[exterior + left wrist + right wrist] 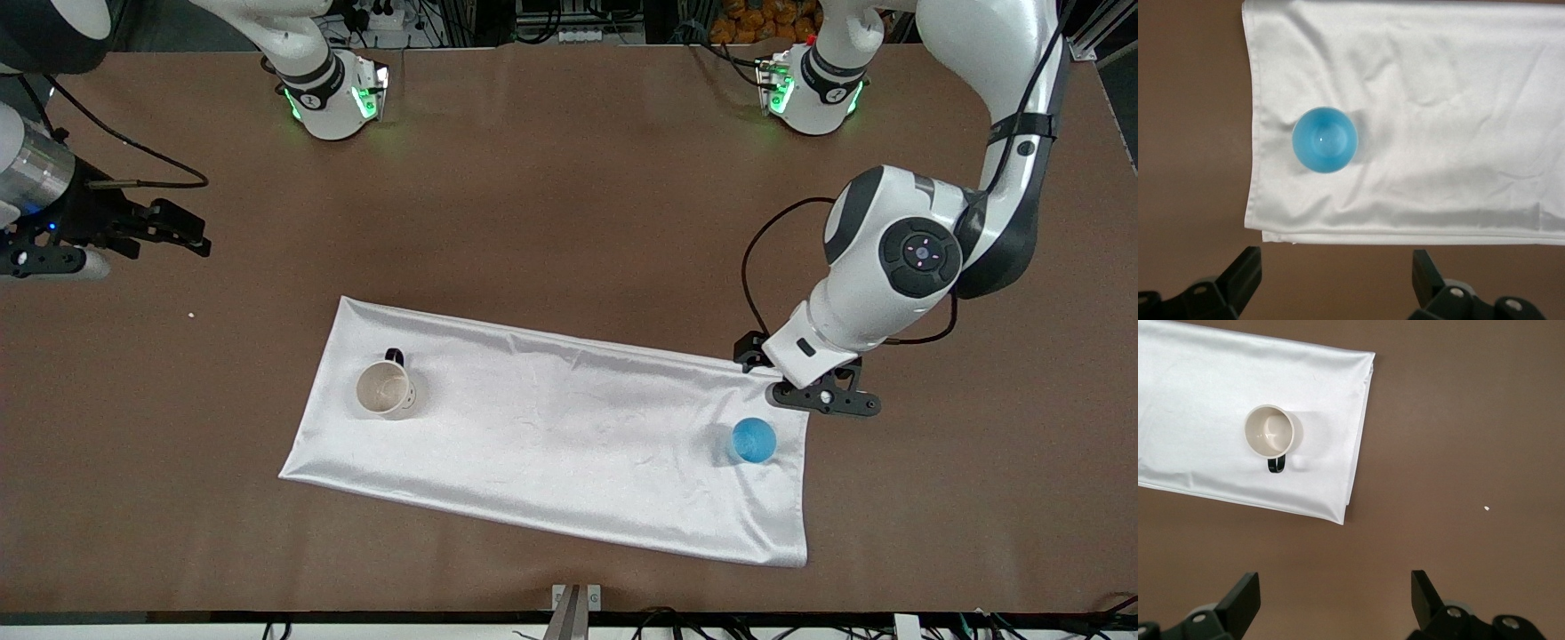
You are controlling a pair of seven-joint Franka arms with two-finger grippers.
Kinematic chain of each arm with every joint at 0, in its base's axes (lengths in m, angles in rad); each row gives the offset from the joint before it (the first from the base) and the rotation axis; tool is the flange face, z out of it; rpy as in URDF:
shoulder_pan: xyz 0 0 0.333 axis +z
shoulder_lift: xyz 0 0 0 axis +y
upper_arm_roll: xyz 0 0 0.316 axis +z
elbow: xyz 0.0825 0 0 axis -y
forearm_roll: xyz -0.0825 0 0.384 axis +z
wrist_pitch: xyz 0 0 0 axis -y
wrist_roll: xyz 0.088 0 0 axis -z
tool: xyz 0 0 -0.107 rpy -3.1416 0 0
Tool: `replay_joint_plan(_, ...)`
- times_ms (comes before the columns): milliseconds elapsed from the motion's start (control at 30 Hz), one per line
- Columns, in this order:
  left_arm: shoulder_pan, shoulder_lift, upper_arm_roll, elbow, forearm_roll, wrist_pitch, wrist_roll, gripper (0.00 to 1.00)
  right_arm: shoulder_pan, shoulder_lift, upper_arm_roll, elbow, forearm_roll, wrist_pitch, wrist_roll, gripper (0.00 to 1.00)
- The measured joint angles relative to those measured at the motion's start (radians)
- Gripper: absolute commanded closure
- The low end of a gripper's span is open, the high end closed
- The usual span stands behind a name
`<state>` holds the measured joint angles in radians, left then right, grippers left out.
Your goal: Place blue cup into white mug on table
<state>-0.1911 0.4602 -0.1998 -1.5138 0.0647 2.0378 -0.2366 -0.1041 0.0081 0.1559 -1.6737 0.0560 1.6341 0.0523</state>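
Next, I move my left gripper to the blue cup and close it on the cup's rim [735,432] [1353,154], on the side facing the white mug.
The blue cup [754,440] stands upright on the white cloth near the left arm's end; it also shows in the left wrist view [1325,139]. The white mug [384,389], with its black handle, stands upright on the cloth near the right arm's end, and shows in the right wrist view [1270,431]. My left gripper [827,397] is open and empty, over the brown table [569,178] at the cloth's edge beside the cup [1336,277]. My right gripper [182,233] [1335,597] is open and empty, waiting over bare table away from the mug.
The white cloth [551,427] lies slanted across the middle of the table, creased, with one corner folded under near the cup [1271,235]. A small white speck [190,315] lies on the table near the right gripper. Both arm bases stand at the table's edge farthest from the front camera.
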Motion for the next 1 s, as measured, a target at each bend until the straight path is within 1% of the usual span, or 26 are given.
replay_joint_plan(167,-0.003,0.028,0.000,0.001,0.000,0.035,0.000,0.00,0.030,0.031,0.000,-0.002,0.000,0.035,0.016,0.00)
replay_joint_plan(333,-0.004,0.039,0.000,0.008,0.001,0.041,0.000,0.00,0.080,0.075,0.001,-0.009,0.000,0.099,0.033,0.00)
replay_joint_plan(500,-0.008,0.044,0.000,0.009,0.001,0.047,0.001,0.00,0.145,0.144,0.001,-0.018,-0.001,0.185,0.051,0.00)
replay_joint_plan(700,-0.017,0.068,0.000,0.009,0.002,0.076,0.001,0.00,0.195,0.231,0.001,-0.024,-0.001,0.269,0.088,0.00)
replay_joint_plan(800,-0.019,0.087,0.000,0.010,0.003,0.099,0.001,0.00,0.203,0.262,0.001,-0.049,-0.001,0.339,0.094,0.00)
replay_joint_plan(1000,-0.021,0.123,0.000,0.010,0.037,0.144,0.001,0.00,0.204,0.290,0.000,-0.141,0.000,0.474,0.095,0.00)
